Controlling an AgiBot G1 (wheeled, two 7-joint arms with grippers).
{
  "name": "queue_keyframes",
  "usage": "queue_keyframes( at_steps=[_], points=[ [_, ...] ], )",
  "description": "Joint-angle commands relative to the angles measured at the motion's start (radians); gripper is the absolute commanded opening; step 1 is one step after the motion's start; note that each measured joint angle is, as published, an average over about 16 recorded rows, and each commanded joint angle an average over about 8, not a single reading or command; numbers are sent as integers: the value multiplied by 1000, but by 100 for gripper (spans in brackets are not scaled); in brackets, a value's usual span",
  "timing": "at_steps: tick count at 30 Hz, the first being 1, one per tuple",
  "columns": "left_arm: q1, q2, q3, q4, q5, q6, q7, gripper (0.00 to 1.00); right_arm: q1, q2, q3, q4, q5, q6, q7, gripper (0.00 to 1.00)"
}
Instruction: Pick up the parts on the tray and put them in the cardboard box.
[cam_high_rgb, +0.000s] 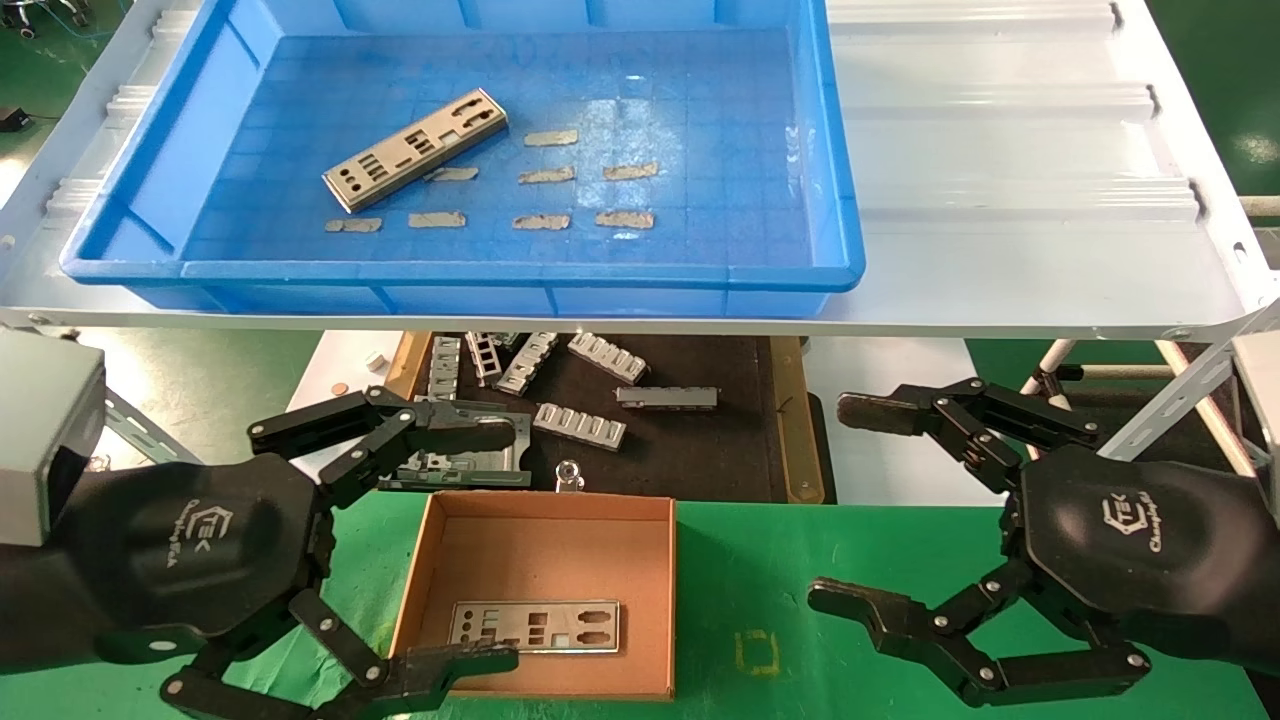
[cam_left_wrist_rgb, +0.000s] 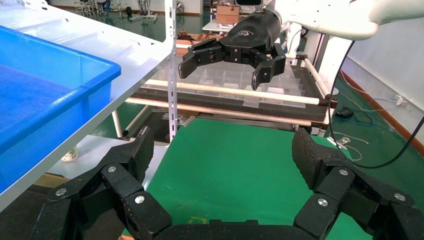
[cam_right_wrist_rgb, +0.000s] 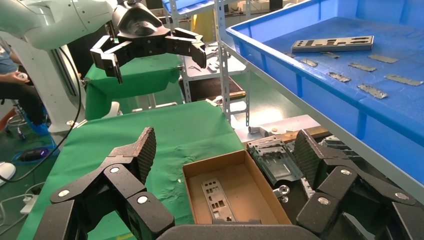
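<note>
Next, I close my left gripper on the long sides (cam_high_rgb: 444, 127) of the silver punched plate in the blue tray, between its middle and its slotted end.
A stack of silver punched plates (cam_high_rgb: 415, 150) lies slanted in the left half of the blue tray (cam_high_rgb: 845, 270) on the upper shelf; it also shows in the right wrist view (cam_right_wrist_rgb: 332, 44). Another plate (cam_high_rgb: 535, 626) lies flat in the brown cardboard box (cam_high_rgb: 545, 520) on the green table, seen too in the right wrist view (cam_right_wrist_rgb: 217, 199). My left gripper (cam_high_rgb: 480, 545) is open and empty, just left of the box. My right gripper (cam_high_rgb: 850, 505) is open and empty, right of the box over green cloth.
Several small grey tape scraps (cam_high_rgb: 550, 138) lie on the tray floor. Ribbed grey brackets (cam_high_rgb: 580, 425) lie on the dark mat (cam_high_rgb: 700, 450) behind the box, under the shelf edge (cam_high_rgb: 640, 325). Green cloth (cam_high_rgb: 760, 600) lies between the grippers.
</note>
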Motion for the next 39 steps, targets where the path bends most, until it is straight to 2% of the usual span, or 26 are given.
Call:
queue_keyframes(
  at_steps=[1, 2, 3, 8, 14, 28, 34, 39],
  points=[
    [2, -2, 0, -2, 0, 2, 0, 100, 0, 0, 0, 0, 0, 0, 0, 13],
    [0, 1, -1, 2, -1, -3, -1, 100, 0, 0, 0, 0, 0, 0, 0, 3],
    [-4, 4, -1, 8, -1, -9, -4, 100, 0, 0, 0, 0, 0, 0, 0, 0],
    [-60, 36, 0, 62, 31, -69, -4, 100, 0, 0, 0, 0, 0, 0, 0, 0],
    [-219, 111, 32, 200, 144, -146, 21, 100, 0, 0, 0, 0, 0, 0, 0, 0],
    [-671, 319, 176, 770, 479, -290, 156, 100, 0, 0, 0, 0, 0, 0, 0, 0],
    [-788, 387, 216, 962, 568, -389, 201, 100, 0, 0, 0, 0, 0, 0, 0, 0],
    [-842, 419, 235, 1050, 601, -404, 225, 100, 0, 0, 0, 0, 0, 0, 0, 0]
  ],
)
